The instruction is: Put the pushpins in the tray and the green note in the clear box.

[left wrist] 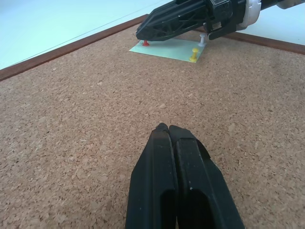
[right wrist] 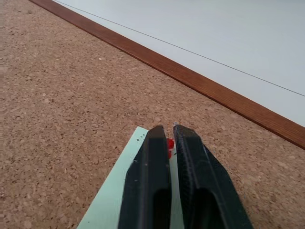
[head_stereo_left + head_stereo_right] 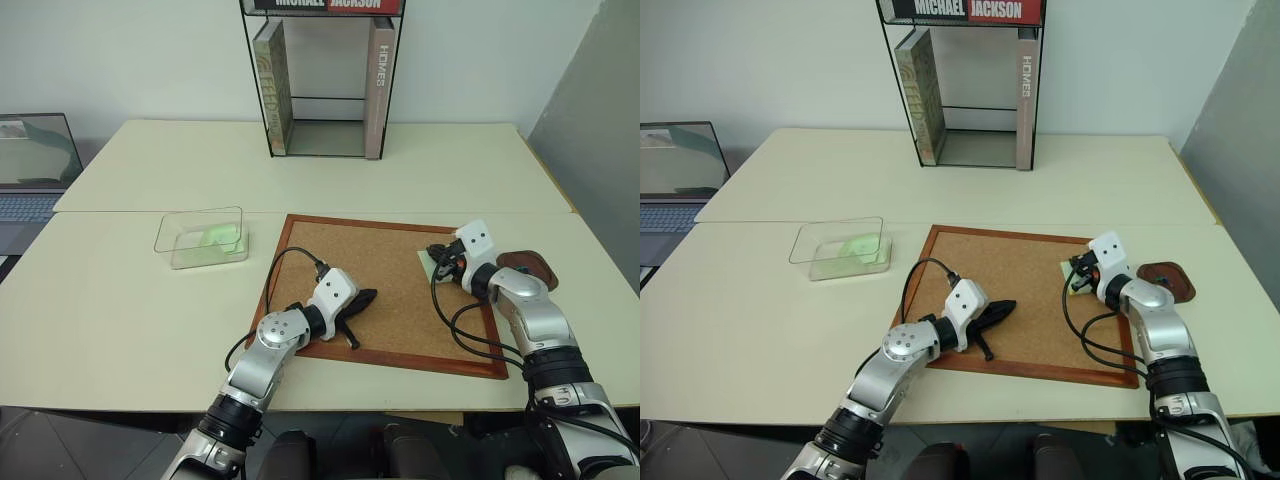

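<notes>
I will let go of the red pushpin with my right gripper near the middle of the dark brown tray point(image 3: 527, 269), next to the corkboard.
The green note point(image 1: 167, 49) lies on the corkboard near its right edge, pinned by a red pushpin point(image 2: 169, 145) and a yellow pushpin point(image 1: 194, 55). My right gripper point(image 2: 165, 130) reaches over the note and is shut on the red pushpin, whose head shows between the fingertips. My left gripper point(image 3: 368, 297) rests shut and empty on the cork near the board's front left. The tray point(image 3: 533, 268), a small dark brown dish, sits just right of the board, behind my right wrist. The clear box point(image 3: 200, 238) stands on the table left of the board with a mint-green piece inside.
The wood-framed corkboard point(image 3: 390, 290) covers the middle of the table. A black wire book stand point(image 3: 322, 80) with books stands at the back. A laptop point(image 3: 30, 165) sits at the far left. A pale pin point(image 1: 202, 39) stands at the note's far corner.
</notes>
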You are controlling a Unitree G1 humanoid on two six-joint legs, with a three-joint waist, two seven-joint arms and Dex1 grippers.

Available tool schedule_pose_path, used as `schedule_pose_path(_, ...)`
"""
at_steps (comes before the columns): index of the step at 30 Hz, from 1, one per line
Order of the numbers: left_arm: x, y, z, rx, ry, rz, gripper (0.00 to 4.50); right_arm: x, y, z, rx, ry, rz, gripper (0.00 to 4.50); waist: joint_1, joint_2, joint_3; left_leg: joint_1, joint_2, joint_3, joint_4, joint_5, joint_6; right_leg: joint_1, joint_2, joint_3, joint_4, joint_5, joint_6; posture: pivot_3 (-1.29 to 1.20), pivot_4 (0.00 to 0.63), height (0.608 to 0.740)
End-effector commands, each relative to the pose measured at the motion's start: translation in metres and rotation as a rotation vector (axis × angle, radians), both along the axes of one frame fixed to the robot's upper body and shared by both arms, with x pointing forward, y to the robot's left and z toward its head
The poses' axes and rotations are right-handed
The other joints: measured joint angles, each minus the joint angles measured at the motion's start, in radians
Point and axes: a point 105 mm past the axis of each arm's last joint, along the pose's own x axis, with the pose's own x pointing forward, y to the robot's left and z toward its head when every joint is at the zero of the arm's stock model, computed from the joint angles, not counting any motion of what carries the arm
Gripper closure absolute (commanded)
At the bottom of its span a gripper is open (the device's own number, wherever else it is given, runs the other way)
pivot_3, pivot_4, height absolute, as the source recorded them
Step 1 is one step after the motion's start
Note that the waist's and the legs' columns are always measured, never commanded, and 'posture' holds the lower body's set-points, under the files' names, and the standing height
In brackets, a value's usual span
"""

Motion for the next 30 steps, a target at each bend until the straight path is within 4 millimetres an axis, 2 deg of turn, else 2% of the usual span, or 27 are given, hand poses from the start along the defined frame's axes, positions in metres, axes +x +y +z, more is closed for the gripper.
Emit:
schedule_pose_path(1,-0.004,0.001,-0.013,0.039,0.039,0.004,4.50,0.003,-0.010,0.017,-0.027,-0.043,-0.029,4.49,0.000,0.000,0.000,0.000,0.000,0.000,0.000,0.000,0.000,0.000,0.000,0.000,0.000,0.000,0.000,0.00,0.150,0.740)
schedule_pose_path(14,-0.008,0.002,-0.020,0.061,0.072,0.011,4.50,-0.002,-0.003,0.046,0.041,-0.140,-0.005,4.49,0.001,0.002,0.002,-0.002,0.000,0.000,-0.003,0.000,0.000,-0.001,0.000,0.000,-0.003,0.000,0.000,0.00,0.150,0.740)
schedule_pose_path(26,-0.011,0.000,-0.024,0.077,0.092,0.012,4.50,-0.011,-0.008,0.053,0.051,-0.164,-0.033,4.49,0.003,0.002,0.002,-0.001,0.000,0.000,-0.011,0.000,0.000,0.000,0.000,-0.001,-0.013,0.000,0.001,0.00,0.150,0.740)
schedule_pose_path(28,-0.012,0.000,-0.024,0.076,0.093,0.012,4.50,-0.013,-0.016,0.060,0.056,-0.183,-0.064,4.49,0.004,0.002,0.002,-0.001,0.000,0.000,-0.012,0.000,0.000,0.000,0.000,-0.001,-0.013,0.000,0.001,0.00,0.150,0.740)
schedule_pose_path(30,-0.013,-0.001,-0.024,0.073,0.093,0.010,4.50,-0.014,-0.034,0.069,0.055,-0.204,-0.134,4.49,0.003,0.002,0.002,-0.001,0.000,0.000,-0.012,0.000,0.000,0.000,0.000,-0.001,-0.013,0.000,0.001,0.00,0.150,0.740)
